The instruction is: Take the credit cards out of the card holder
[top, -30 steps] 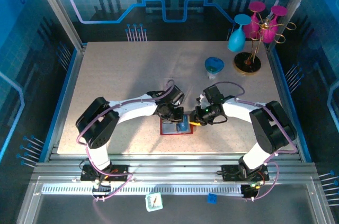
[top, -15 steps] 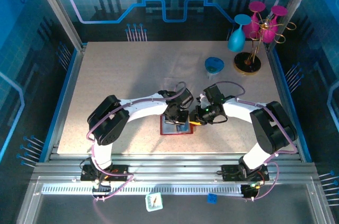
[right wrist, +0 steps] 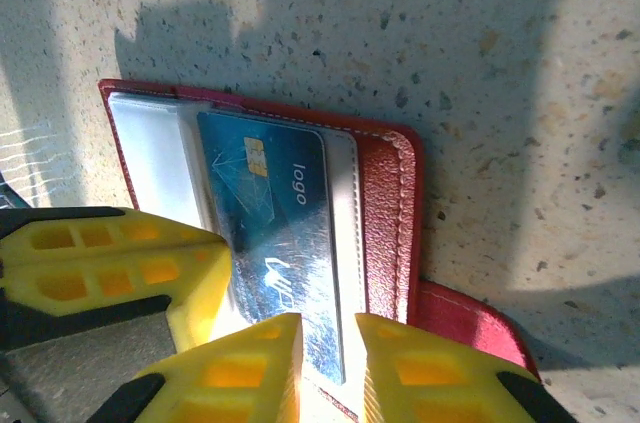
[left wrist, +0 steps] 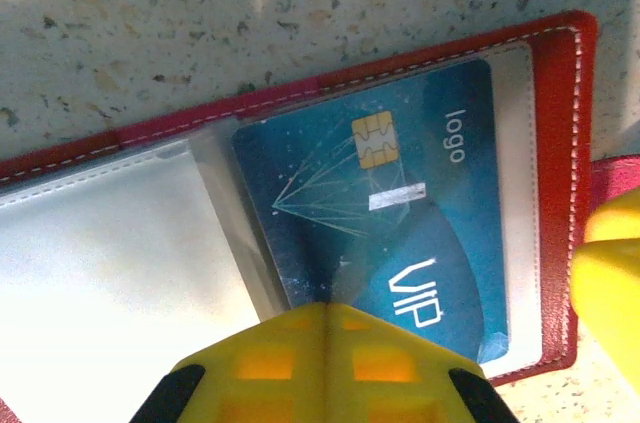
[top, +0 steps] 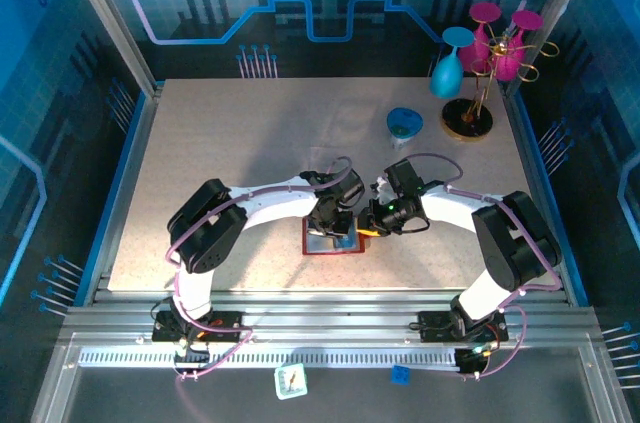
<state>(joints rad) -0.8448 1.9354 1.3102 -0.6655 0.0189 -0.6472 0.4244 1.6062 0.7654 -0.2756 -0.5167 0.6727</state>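
I see my left gripper's shut fingers at the blue card's edge by the pocket fold, so next I open them and take the card's near end closer to its middle (right wrist: 322, 348).
The red card holder (top: 312, 249) lies open on the table between the arms. A blue credit card (left wrist: 400, 213) marked VIP sits in its clear right pocket, also visible as the blue card (right wrist: 275, 213). My left gripper (left wrist: 325, 308) is shut, its yellow tips touching the card's near edge by the pocket fold. My right gripper (right wrist: 328, 333) stands narrowly open, its fingers astride the card's outer edge, next to the red rim (right wrist: 385, 213). The closing tab (right wrist: 470, 323) sticks out to the right. Other cards are hidden.
A stand of pink and blue glasses (top: 480, 73) and a small blue dish (top: 404, 123) are at the back right. Both grippers (top: 350, 228) crowd over the holder near the table's front middle. Bare table lies to the left and behind.
My left arm has swung right and come down onto the holder, its fingers closing fully. The right gripper and the holder have stayed put.
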